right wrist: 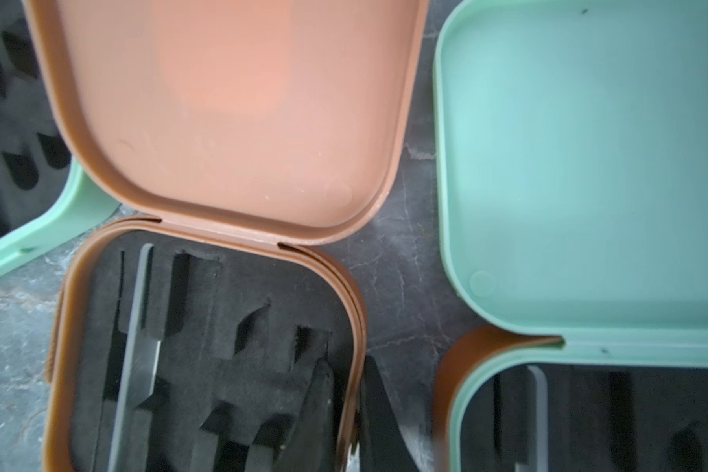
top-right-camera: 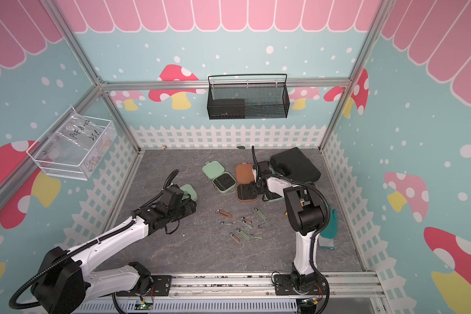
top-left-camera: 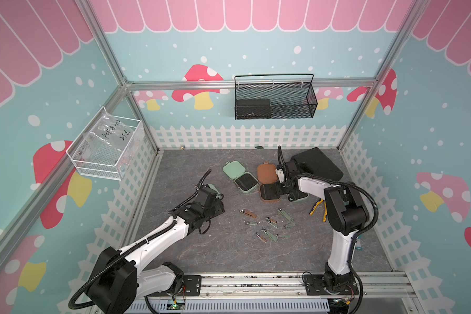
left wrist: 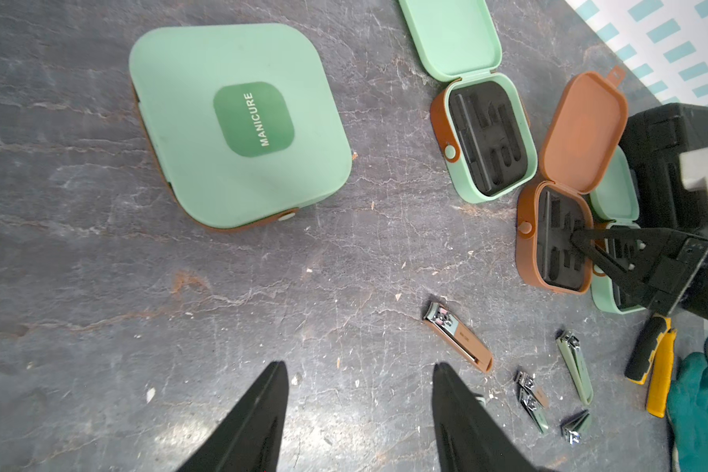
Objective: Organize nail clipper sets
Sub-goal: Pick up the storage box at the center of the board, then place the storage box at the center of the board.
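Observation:
The robot's right gripper should set the brown case down and release it on the table (top-left-camera: 222, 219) between the closed mint case and the clippers.
My right gripper (right wrist: 350, 376) is shut on the side wall of the open brown case (top-left-camera: 269, 192), one finger on its black insert and one outside the rim; the left wrist view shows the same grip on the brown case (left wrist: 554, 241). An open mint case (top-left-camera: 245, 182) lies just left of it. Another open mint case (top-left-camera: 299, 197) is partly hidden under the right arm. A closed mint case (left wrist: 238, 122) marked MANICURE lies ahead of my left gripper (left wrist: 358, 365), which is open and empty above the table. Several small clippers (top-left-camera: 267, 223) lie scattered in front of the cases.
A large black tool case (top-left-camera: 318, 163) stands at the back right. Yellow-handled pliers (top-left-camera: 317, 208) and a teal glove (top-right-camera: 331, 223) lie by the right arm. A black mesh basket (top-left-camera: 273, 98) hangs on the back wall, a white wire basket (top-left-camera: 106, 144) on the left wall.

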You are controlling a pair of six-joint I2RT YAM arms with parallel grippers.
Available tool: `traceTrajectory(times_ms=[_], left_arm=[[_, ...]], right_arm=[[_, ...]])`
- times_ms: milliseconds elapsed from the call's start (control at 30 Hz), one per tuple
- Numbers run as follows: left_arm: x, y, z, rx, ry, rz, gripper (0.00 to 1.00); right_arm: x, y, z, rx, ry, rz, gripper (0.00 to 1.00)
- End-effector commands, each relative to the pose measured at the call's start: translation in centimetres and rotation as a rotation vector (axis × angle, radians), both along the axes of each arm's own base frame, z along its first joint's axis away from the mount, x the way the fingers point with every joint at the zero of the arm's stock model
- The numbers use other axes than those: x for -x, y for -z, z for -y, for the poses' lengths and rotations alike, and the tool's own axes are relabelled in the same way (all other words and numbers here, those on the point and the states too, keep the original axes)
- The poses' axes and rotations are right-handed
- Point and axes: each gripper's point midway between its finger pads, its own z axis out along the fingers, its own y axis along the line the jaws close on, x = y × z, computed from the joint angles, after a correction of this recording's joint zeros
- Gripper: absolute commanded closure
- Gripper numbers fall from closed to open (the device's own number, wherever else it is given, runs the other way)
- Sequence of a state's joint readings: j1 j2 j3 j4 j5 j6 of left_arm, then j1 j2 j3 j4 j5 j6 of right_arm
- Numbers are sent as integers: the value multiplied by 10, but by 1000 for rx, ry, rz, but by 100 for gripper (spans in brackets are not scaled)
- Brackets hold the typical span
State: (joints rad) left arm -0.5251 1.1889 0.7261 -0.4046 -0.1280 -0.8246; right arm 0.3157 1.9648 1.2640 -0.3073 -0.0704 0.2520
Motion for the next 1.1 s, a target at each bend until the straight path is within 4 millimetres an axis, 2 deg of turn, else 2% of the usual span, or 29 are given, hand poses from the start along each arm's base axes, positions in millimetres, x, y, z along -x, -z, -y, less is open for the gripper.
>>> traceTrajectory(times_ms=[0, 133, 233, 267, 400, 500, 600, 867, 1067], left_arm=[[1, -27, -16, -48, -27, 37, 41], [9, -41, -37, -60, -71, 29, 41], [19, -45, -53, -42, -108, 8, 41], [21, -44, -65, -35, -146, -9, 41], [34, -39, -80, 1, -187, -53, 41], [41, -40, -87, 12, -210, -65, 41], [48, -43, -93, 21, -231, -56, 41], [58, -37, -97, 27, -234, -105, 41], [56, -33, -94, 31, -213, -101, 41]], right_arm=[[15, -38, -8, -44, -53, 21, 100], [31, -90, -31, -162, -154, 112, 100], [52, -116, -54, -225, -262, 162, 100], [61, -121, -63, -234, -303, 173, 100], [94, -129, -101, -219, -472, 220, 100], [111, -123, -128, -208, -567, 226, 100], [120, -112, -149, -223, -621, 205, 100], [139, -66, -210, -205, -714, 132, 100], [149, -32, -240, -170, -713, 76, 100]])
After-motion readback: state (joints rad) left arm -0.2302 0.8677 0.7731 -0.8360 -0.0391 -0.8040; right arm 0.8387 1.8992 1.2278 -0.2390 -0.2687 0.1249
